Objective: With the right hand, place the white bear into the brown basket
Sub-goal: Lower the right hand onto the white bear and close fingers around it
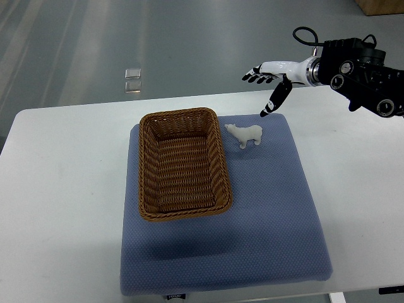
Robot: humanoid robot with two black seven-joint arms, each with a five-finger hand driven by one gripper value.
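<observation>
The robot's right gripper should next move to the rear half of the white bear (253, 132), away from the brown basket, and close there.
A small white bear (245, 134) stands on the blue mat (271, 202), just right of the brown wicker basket (150, 183), near its far right corner. The basket holds nothing. My right hand (267, 82) comes in from the upper right and hovers above the table's far edge, up and to the right of the bear. Its fingers are spread and hold nothing; the thumb (276, 100) points down toward the mat's far edge. It is apart from the bear. The left arm does not show.
The mat lies on a white table (63, 189). The grey floor lies beyond the table's far edge, with a small clear object (132, 80) on it. A brown box corner (382, 6) shows at the top right.
</observation>
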